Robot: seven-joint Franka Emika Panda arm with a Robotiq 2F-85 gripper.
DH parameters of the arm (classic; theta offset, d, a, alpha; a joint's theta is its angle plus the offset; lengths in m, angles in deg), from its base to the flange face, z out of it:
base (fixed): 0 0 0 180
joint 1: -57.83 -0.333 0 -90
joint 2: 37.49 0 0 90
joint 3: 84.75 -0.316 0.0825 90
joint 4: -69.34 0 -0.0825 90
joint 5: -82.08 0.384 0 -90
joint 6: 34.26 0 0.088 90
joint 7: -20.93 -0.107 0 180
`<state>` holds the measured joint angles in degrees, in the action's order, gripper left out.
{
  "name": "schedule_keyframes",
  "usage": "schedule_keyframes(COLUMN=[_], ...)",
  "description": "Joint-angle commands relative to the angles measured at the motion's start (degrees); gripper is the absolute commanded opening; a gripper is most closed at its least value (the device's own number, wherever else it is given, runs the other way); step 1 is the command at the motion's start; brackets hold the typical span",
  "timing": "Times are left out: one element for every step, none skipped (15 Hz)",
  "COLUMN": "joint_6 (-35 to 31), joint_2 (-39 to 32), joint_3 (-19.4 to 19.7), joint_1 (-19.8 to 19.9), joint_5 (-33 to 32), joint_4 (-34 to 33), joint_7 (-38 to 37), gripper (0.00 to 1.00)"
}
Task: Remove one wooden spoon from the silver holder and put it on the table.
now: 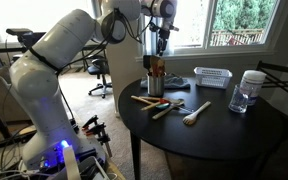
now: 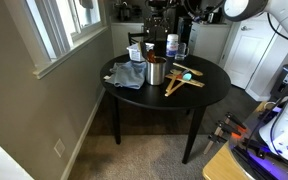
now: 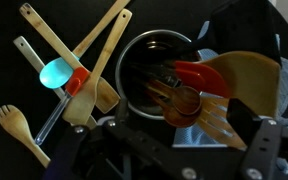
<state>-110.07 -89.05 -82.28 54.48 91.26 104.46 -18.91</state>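
My gripper should next close on the bowl (image 1: 158, 68) (image 3: 248, 80) of the large light-brown wooden spoon next to the slotted wooden spatula in the silver holder.
The silver holder (image 1: 155, 86) stands on the round black table (image 1: 224, 130) and also shows in an exterior view (image 2: 156, 73). In the wrist view I look down into the holder (image 3: 134, 60), which holds several utensils. Among them is the mid-brown wooden spoon (image 3: 178, 100), bowl end up, next to a red spatula (image 3: 199, 74) and a slotted wooden spatula (image 3: 242, 85). My gripper (image 1: 161, 45) hangs straight above the holder, just over the utensil tops. In the wrist view the gripper (image 3: 179, 138) is open, with the spoon's bowl below and between its fingers, not gripped.
Loose utensils lie on the table beside the holder: wooden spatulas (image 3: 104, 55), a teal spoon (image 3: 56, 72) and a pale wooden spoon (image 1: 195, 113). A white slatted basket (image 1: 212, 76) and a clear jar (image 1: 246, 92) stand further off. A grey cloth (image 2: 127, 76) lies by the holder.
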Motion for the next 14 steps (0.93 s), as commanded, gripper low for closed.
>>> schedule_keyframes(joint_6=[2.7, 0.2, 0.2, 0.1, 0.1, 0.1, 0.1, 0.1, 0.1, 0.1, -1.0, -1.3, -2.7, -3.3], joint_2=[-2.1, -0.8, -1.0, -1.0, -1.1, -1.1, -1.1, -1.1, -1.1, -1.6, -2.7, -3.1, -4.0, -4.5], joint_3=[0.7, 0.1, 0.2, 0.2, 0.2, 0.2, 0.2, 0.2, 0.2, -0.4, 0.1, -0.2, 0.2, 0.1], joint_1=[-2.3, -1.2, -1.6, -1.8, -1.8, -1.6, -1.4, -1.3, -1.3, -0.7, -1.0, -0.9, -1.4, -1.5], joint_5=[-1.7, -0.6, -0.6, -0.6, -0.6, -0.6, -0.6, -0.6, -0.6, 0.0, -0.6, -0.3, -1.0, -0.9], joint_4=[-4.8, -1.8, -2.1, -2.1, -2.1, -2.1, -2.1, -2.1, -2.1, -2.2, -2.6, -2.6, -3.0, -3.1], joint_7=[-2.3, -0.1, -0.1, -0.1, -0.1, -0.1, -0.1, -0.1, -0.1, 1.3, 1.1, 1.3, 1.4, 1.8], gripper=[1.00, 1.00, 1.00, 1.00, 1.00, 1.00, 1.00, 1.00, 1.00, 1.00, 1.00, 1.00, 1.00, 1.00])
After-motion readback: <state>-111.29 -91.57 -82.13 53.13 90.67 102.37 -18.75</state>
